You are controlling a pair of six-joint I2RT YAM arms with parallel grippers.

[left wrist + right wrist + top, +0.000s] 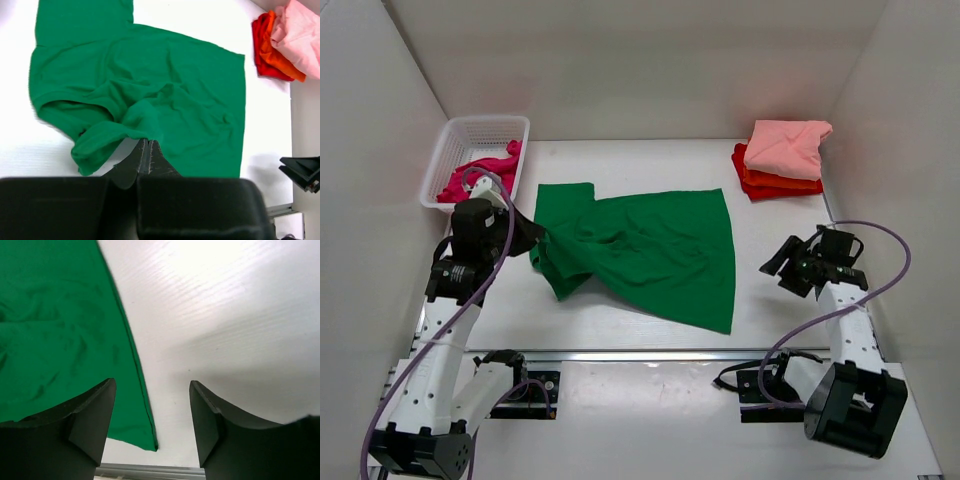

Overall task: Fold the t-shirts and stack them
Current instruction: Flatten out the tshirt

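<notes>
Next, I close my right gripper on the hem's near corner (727, 328) (151, 444) of the green t-shirt, the one that is closest to the metal rail.
A bright green t-shirt (650, 250) lies spread and wrinkled in the middle of the table. My left gripper (535, 240) is shut on its bunched left edge; in the left wrist view the closed fingertips (145, 142) pinch the green cloth (165, 90). My right gripper (785, 268) is open and empty, just right of the shirt's right hem. In the right wrist view it (152, 381) hovers over the hem's near corner (152, 445). A folded salmon pink shirt (785, 147) tops folded orange-red and red shirts (770, 183) at the back right. A magenta shirt (480, 178) lies in the basket.
A white lattice basket (470, 130) stands at the back left, close behind my left arm. White walls enclose the table on three sides. A metal rail (650, 354) runs along the near edge. The folded stack also shows in the left wrist view (295, 30).
</notes>
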